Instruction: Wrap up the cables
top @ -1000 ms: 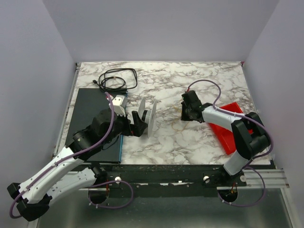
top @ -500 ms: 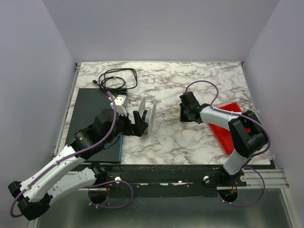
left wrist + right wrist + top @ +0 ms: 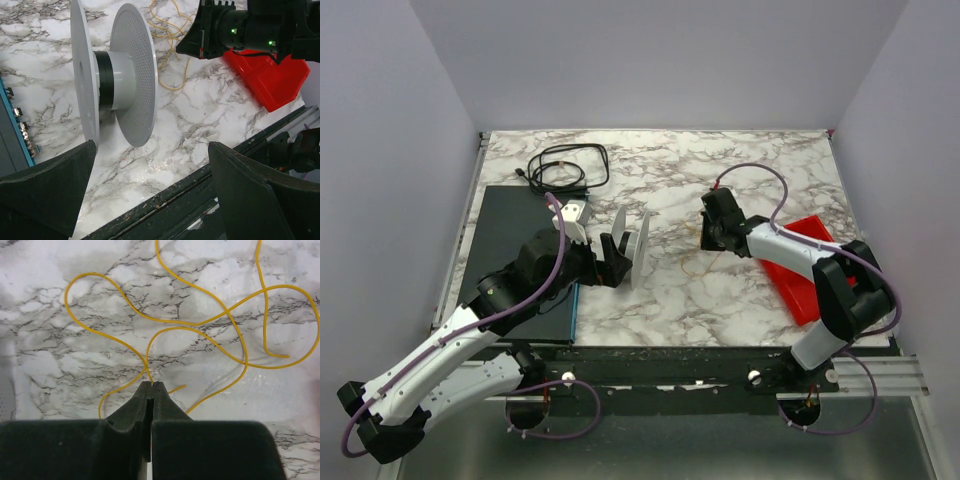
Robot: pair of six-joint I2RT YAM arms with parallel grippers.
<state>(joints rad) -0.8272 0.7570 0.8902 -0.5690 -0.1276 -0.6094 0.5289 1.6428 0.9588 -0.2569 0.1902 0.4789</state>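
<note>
The yellow wire's loose end lies outside my right gripper's closed fingers, so next I open them and close them around the yellow wire [image 3: 149,374] next to that loose end before lifting.
The thin yellow wire [image 3: 93,274] lies in loose loops on the marble table; it also shows in the left wrist view [image 3: 185,70] beyond the spool. My right gripper [image 3: 151,384] is shut and empty, its fingertips just above a strand of the wire, low over the table right of centre [image 3: 708,236]. A white spool [image 3: 632,245] with two round flanges and a black-and-white hub [image 3: 112,80] stands on edge at the middle. My left gripper [image 3: 152,150] is open and empty, its fingers just on the near side of the spool [image 3: 613,262].
A thicker black looped cord [image 3: 565,165] lies at the back left. A flat dark electronic box covers the left side under my left arm. A red tray [image 3: 802,268] sits at the right, under my right arm. The table's front rail [image 3: 165,200] is well in front of and below my left gripper.
My right gripper shifted slightly left and then back up to the right, with its cable loop swinging. The left arm and the spool have hardly moved.
</note>
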